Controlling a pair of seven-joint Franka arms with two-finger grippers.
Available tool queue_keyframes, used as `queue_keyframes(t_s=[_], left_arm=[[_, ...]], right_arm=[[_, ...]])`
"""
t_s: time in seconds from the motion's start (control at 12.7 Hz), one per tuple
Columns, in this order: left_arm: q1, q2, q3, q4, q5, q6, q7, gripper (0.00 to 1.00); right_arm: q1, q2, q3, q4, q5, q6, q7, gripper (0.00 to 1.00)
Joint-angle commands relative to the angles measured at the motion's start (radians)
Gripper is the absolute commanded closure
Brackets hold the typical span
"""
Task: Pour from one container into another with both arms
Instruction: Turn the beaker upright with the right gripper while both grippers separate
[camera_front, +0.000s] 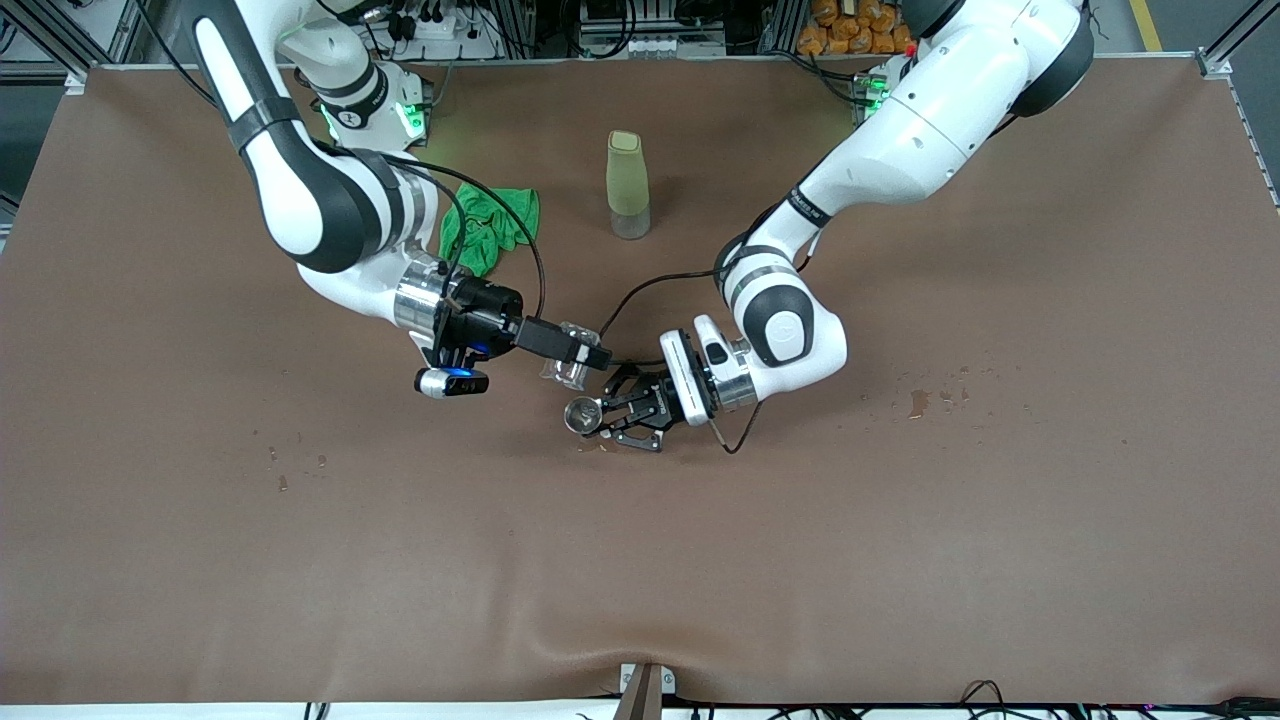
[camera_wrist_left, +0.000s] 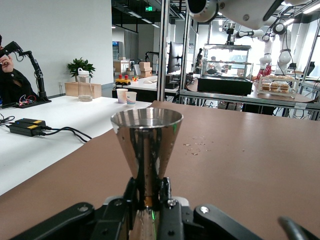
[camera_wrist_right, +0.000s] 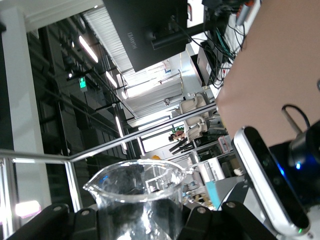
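Observation:
My right gripper should release the glass cup on the brown mat (camera_front: 254, 469), beside the small scattered water drops. The glass cup is tilted above the silver cup now.
My right gripper (camera_front: 582, 357) is shut on the tiny clear glass cup (camera_front: 562, 371) and holds it tilted on its side in the air, just above and beside the silver cup. In the right wrist view the glass cup (camera_wrist_right: 137, 197) with its small spout fills the space between the black fingers (camera_wrist_right: 50, 220). My left gripper (camera_front: 598, 417) is shut on the tiny silver metal cup (camera_front: 580, 414), which stands upright with its round rim up, low over the table. The left wrist view shows the tapered silver cup (camera_wrist_left: 146, 140) pinched at its narrow waist.
A tall olive-green bottle (camera_front: 628, 185) stands farther from the front camera, with a crumpled green cloth (camera_front: 490, 228) beside it toward the right arm's end. Wet spots (camera_front: 916, 401) mark the brown mat toward the left arm's end, and a small stain (camera_front: 592, 446) lies by the silver cup.

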Motion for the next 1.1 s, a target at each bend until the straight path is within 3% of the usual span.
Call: queue_keyframes(t_s=[0.0, 0.16, 0.31, 0.71, 0.87, 1.02], left_arm=[[0.02, -0.032, -0.012, -0.042, -0.028, -0.007, 0.033, 1.0], [0.041, -0.034, -0.012, -0.052, -0.022, -0.009, 0.033, 1.0], [0.08, -0.033, -0.012, -0.086, -0.008, -0.091, 0.06, 1.0], [0.237, -0.026, -0.012, -0.222, 0.004, -0.286, 0.188, 1.0], [0.339, -0.026, -0.012, -0.279, 0.074, -0.375, 0.196, 1.0], [0.458, -0.023, -0.012, -0.316, 0.201, -0.451, 0.187, 1.0]], right_arm=[[-0.018, -0.001, -0.004, -0.009, 0.02, 0.001, -0.164, 1.0], [-0.047, 0.025, -0.005, -0.011, 0.004, -0.001, -0.31, 1.0], [-0.089, 0.043, -0.004, -0.011, -0.05, -0.002, -0.437, 1.0], [-0.259, 0.045, -0.005, -0.011, -0.344, -0.004, -0.628, 1.0], [-0.322, 0.08, -0.004, -0.012, -0.412, -0.004, -0.781, 1.0], [-0.395, 0.15, -0.004, -0.011, -0.414, -0.042, -1.016, 1.0]])
